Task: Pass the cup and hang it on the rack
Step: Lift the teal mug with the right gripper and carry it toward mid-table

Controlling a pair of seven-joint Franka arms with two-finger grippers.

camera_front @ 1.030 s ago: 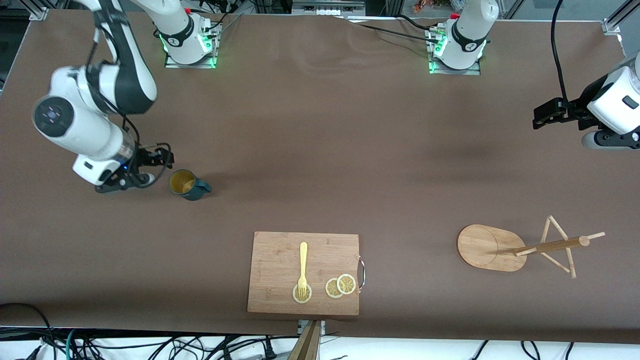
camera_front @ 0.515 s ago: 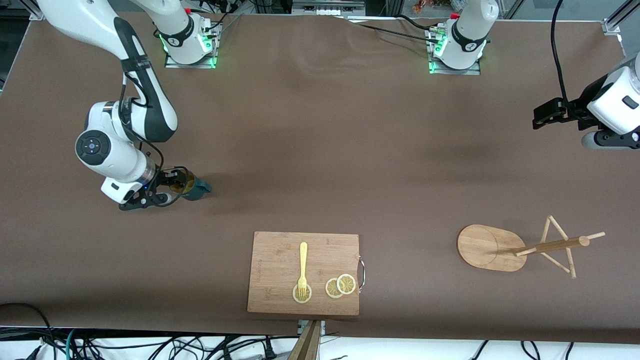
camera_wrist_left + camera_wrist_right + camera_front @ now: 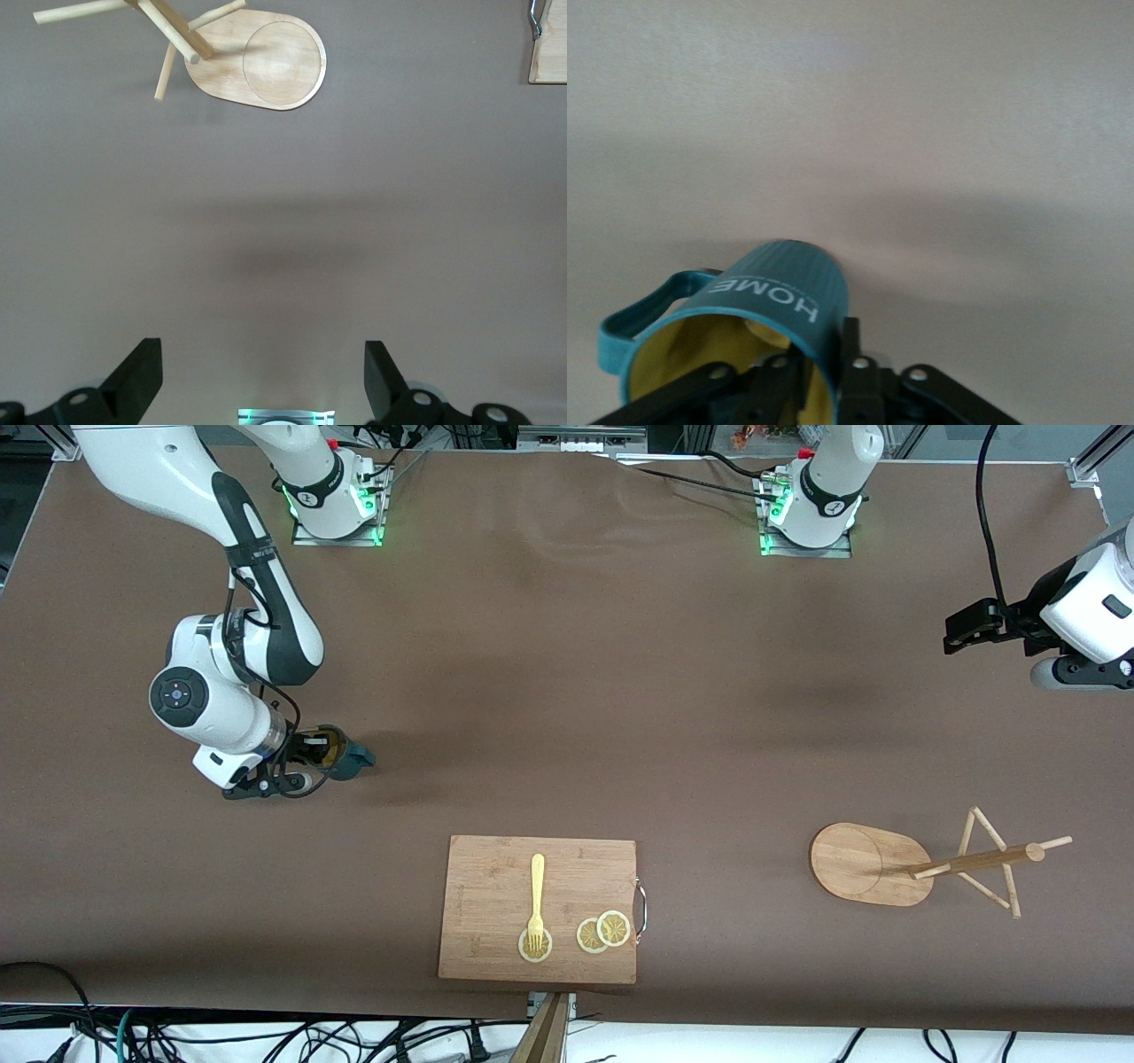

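Note:
Next, I set the teal cup free from my right gripper on the bare spot [image 3: 669,702] in the middle of the table, well short of the metal handle of the cutting board.
The dark teal cup [image 3: 347,755] with a yellow inside stands on the table at the right arm's end, handle pointing toward the table's middle. My right gripper [image 3: 314,755] is at its rim. In the right wrist view the cup [image 3: 775,297] reads "HOME", and my right gripper [image 3: 824,359] has one finger inside and one outside, not yet shut on the wall. The wooden rack [image 3: 868,865] stands near the left arm's end; it also shows in the left wrist view [image 3: 266,62]. My left gripper [image 3: 955,636] waits open and empty over the table's end [image 3: 263,381].
A bamboo cutting board [image 3: 496,886] with a yellow fork [image 3: 536,895] and lemon slices [image 3: 602,932] lies at the table's near edge, in the middle. Its corner shows in the left wrist view [image 3: 547,49]. Bare brown table lies between the cup and the rack.
My right arm has come down from above the cup to its rim, and the fingers now straddle its wall but do not yet grip it. The cup has barely shifted. The left arm has not moved.

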